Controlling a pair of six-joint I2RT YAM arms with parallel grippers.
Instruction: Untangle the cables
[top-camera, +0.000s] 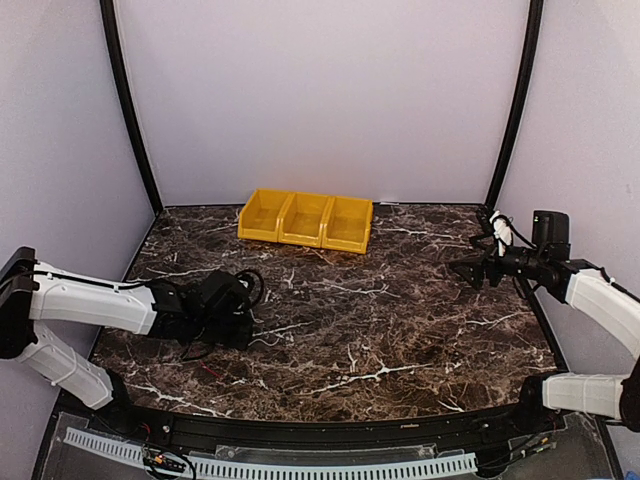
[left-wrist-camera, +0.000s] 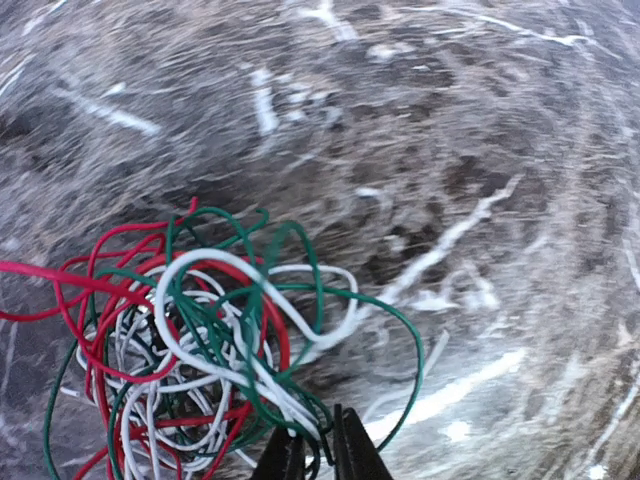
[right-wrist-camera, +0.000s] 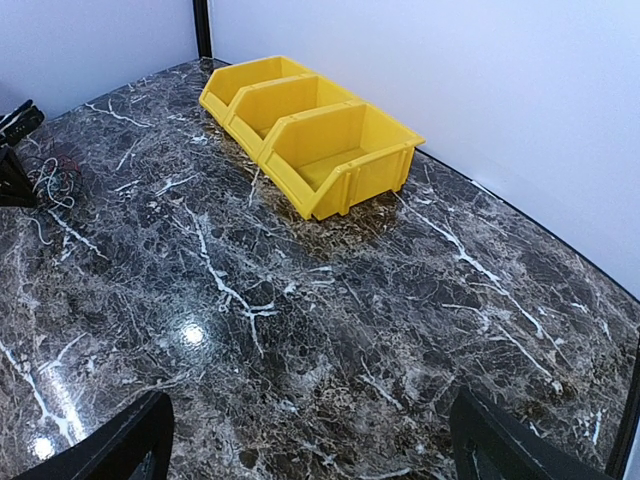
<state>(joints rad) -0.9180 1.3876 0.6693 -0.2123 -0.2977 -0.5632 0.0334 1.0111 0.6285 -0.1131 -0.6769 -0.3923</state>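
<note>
Pieces of green and white cable are pinched together in my left gripper, so it should open and grab a piece of green cable alone (left-wrist-camera: 254, 325) before my right gripper holds the tangle down.
A tangle of red, green and white cables (left-wrist-camera: 200, 340) lies on the dark marble table (top-camera: 380, 320). My left gripper (left-wrist-camera: 318, 455) sits at the tangle's near edge, its fingers almost together with green and white strands pinched between them. In the top view the left gripper (top-camera: 232, 330) is low over the table's left side and hides most of the tangle; only a red strand (top-camera: 210, 368) shows. The right wrist view shows the tangle (right-wrist-camera: 55, 180) far off at the left. My right gripper (top-camera: 475, 270) is wide open and empty, held above the table's right side (right-wrist-camera: 310, 450).
A yellow three-compartment bin (top-camera: 305, 220) stands at the back centre of the table and also shows in the right wrist view (right-wrist-camera: 310, 130). Grey walls and black corner posts (top-camera: 130, 110) enclose the table.
</note>
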